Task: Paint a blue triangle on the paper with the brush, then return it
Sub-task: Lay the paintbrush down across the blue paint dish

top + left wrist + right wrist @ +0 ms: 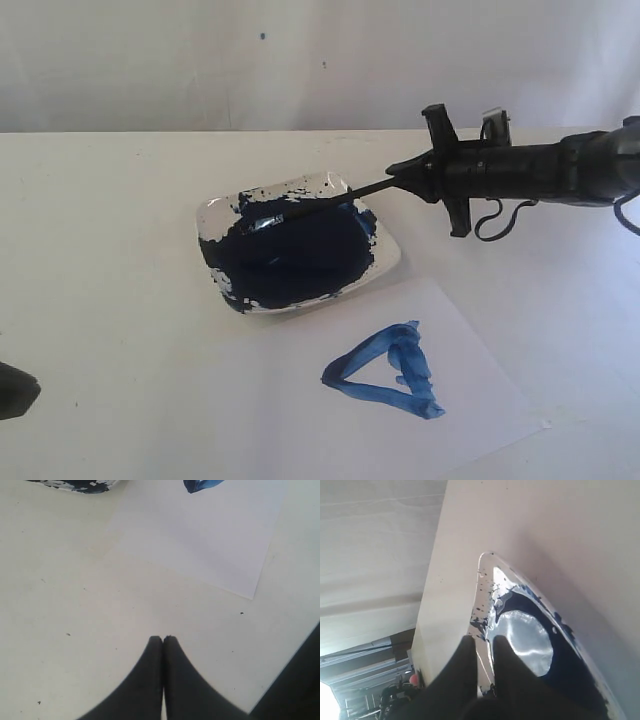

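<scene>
Next, I let go of the black brush with my right gripper in the paint dish (332, 217), with the brush's handle leaning over the dish's rim.
The blue triangle (385, 372) is a thick brushed outline on the white paper (290, 410), in front of the paint dish (390, 262). My right gripper (398, 178) reaches in from the right, shut on the black brush (340, 202). The brush slants down so that its tip lies in the dark navy paint (300, 255). In the right wrist view my right gripper (484, 639) hovers over the dish rim (481, 580); the handle hardly shows there. My left gripper (163, 639) is shut on nothing over bare table, near the paper (210, 540).
The white table (100, 250) runs back to a pale wall (200, 60). My left gripper (15, 390) sits at the front left edge. The left wrist view catches a triangle corner (200, 485) and the dish edge (75, 484).
</scene>
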Available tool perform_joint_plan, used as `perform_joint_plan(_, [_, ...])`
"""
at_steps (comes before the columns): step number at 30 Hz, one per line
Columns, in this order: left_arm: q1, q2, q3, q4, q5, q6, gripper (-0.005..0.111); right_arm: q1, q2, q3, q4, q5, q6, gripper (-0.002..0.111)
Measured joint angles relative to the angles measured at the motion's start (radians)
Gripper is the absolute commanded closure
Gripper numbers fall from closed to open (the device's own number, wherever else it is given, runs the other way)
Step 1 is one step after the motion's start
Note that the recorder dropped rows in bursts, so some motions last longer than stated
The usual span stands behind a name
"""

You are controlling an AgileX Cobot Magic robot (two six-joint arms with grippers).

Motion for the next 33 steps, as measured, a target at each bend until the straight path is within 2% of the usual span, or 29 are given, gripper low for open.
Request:
perform_joint_plan(15, [0.000, 0.000, 0.000, -0.006, -0.003, -0.002, 0.107, 0.000, 0.013, 0.000, 0.013, -0.109, 0.000, 0.108])
perform_joint_plan(33, [0.000, 0.000, 0.000, -0.006, -0.006, -0.002, 0.107, 0.000, 0.013, -0.001, 0.016, -0.124, -0.015, 0.108])
